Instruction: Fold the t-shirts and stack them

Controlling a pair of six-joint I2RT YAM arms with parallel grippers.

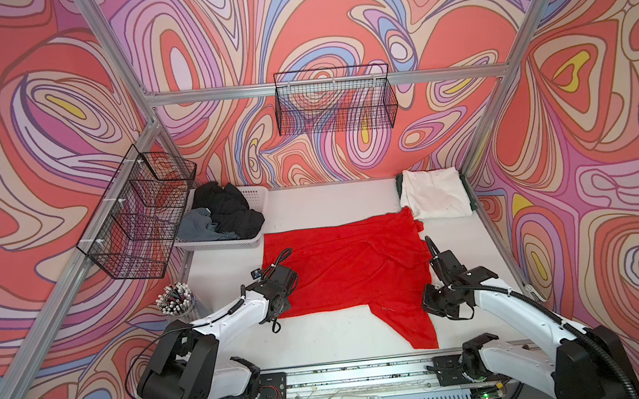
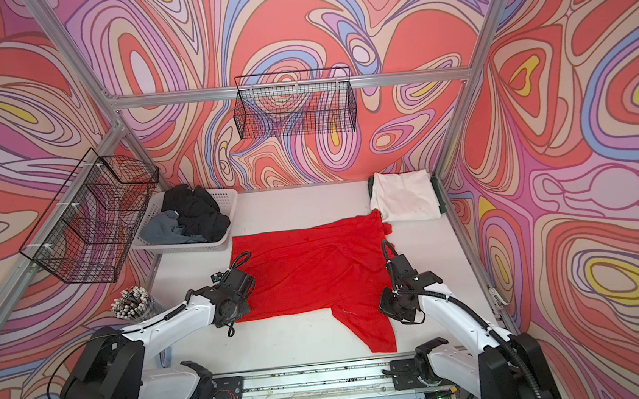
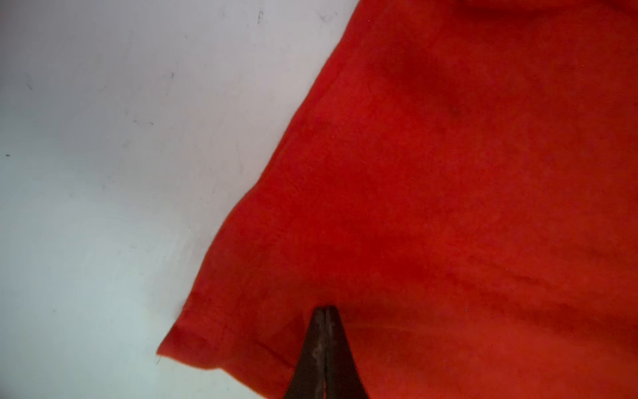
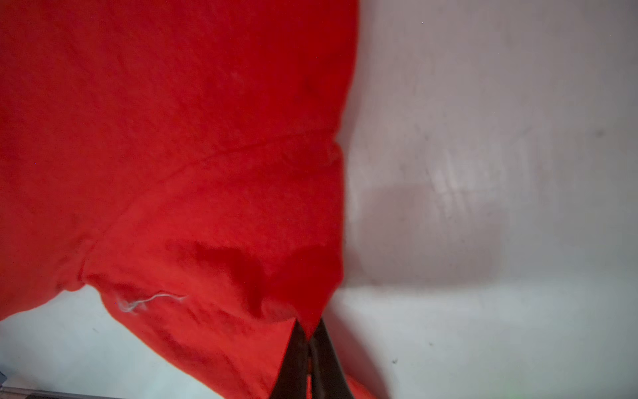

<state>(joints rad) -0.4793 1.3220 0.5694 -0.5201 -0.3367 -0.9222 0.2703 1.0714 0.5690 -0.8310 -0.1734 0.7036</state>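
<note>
My left gripper should open and then close on the red cloth by its near corner (image 3: 192,339), as its shut fingers have no cloth between them yet, and then carry that near edge outward over the rest of the cloth to fold it.
A large red t-shirt (image 1: 347,261) (image 2: 315,264) lies spread on the white table, one sleeve pointing to the near edge. My left gripper (image 3: 326,309) is shut with no cloth between its tips, which are over the red cloth (image 3: 448,172) close to the shirt's near left corner. At the shirt's right edge my right gripper (image 4: 309,328) is shut on a peak of red cloth (image 4: 172,138). In both top views the wrists hide the fingers. A folded white t-shirt (image 1: 436,194) lies at the far right on a dark green one (image 1: 472,199). Black (image 1: 228,210) and grey (image 1: 198,227) shirts fill the basket.
The white perforated basket (image 1: 256,196) stands at the far left. Black wire baskets hang on the left frame (image 1: 141,212) and the back rail (image 1: 335,100). A jar of pens (image 1: 176,300) stands by the left arm. The arms' rail (image 1: 357,375) runs along the near edge.
</note>
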